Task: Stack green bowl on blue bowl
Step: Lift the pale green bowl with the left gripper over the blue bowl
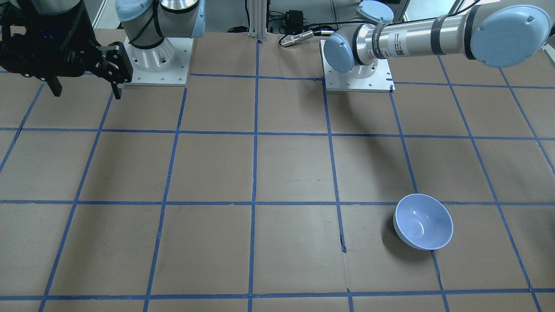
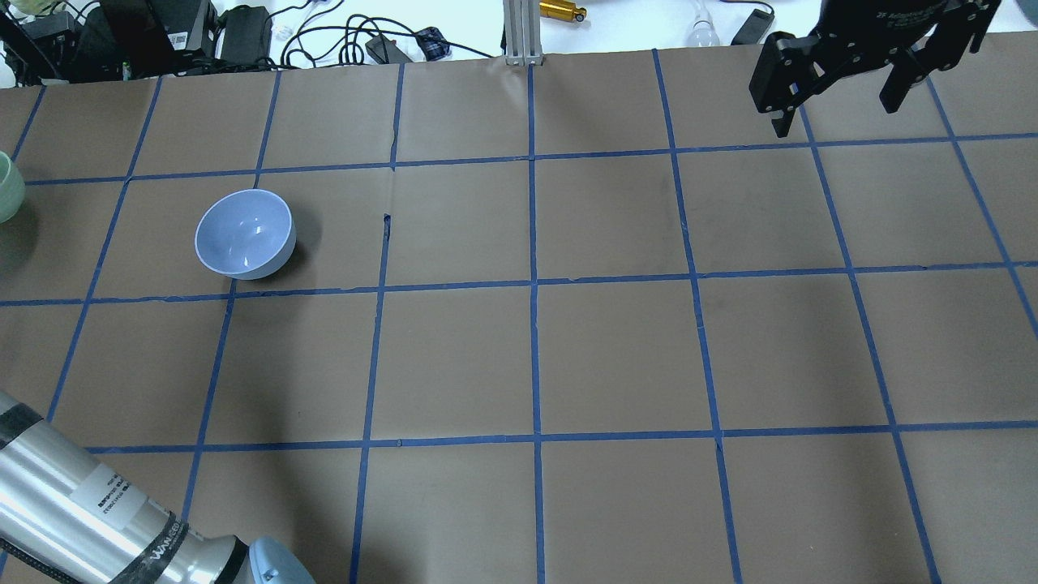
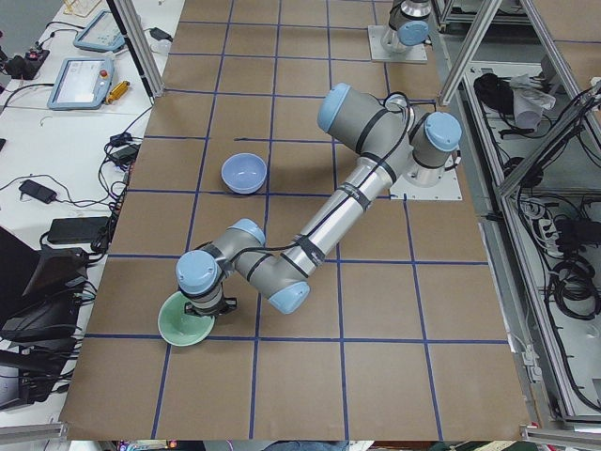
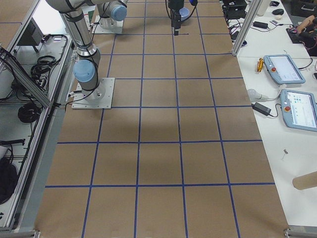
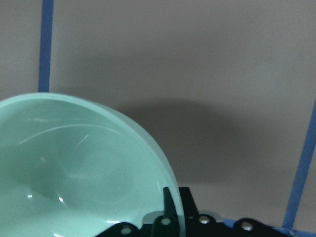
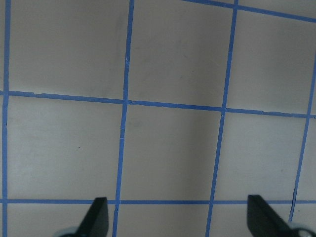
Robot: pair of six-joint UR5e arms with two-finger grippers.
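Note:
The robot's left gripper should release the green bowl inside the open hollow of the empty blue bowl (image 1: pixel 425 219).
The green bowl (image 5: pixel 74 168) fills the lower left of the left wrist view, and a dark shadow lies on the paper beside it. It also shows at the left edge of the overhead view (image 2: pixel 4 188) and in the exterior left view (image 3: pixel 186 327). My left gripper (image 5: pixel 170 210) grips the bowl's rim, with a finger (image 5: pixel 168 200) showing on each side of the rim. The blue bowl (image 2: pixel 243 234) stands upright and empty on the table, some way from the green bowl (image 1: pixel 422 222). My right gripper (image 2: pixel 835 113) hangs open and empty over the far right of the table.
The table is brown paper (image 2: pixel 616 357) with a grid of blue tape. The left arm's long silver link (image 2: pixel 73 503) stretches across the near left corner. Cables and devices (image 2: pixel 162 36) lie beyond the far edge. Teach pendants (image 4: pixel 292 89) rest on a side bench.

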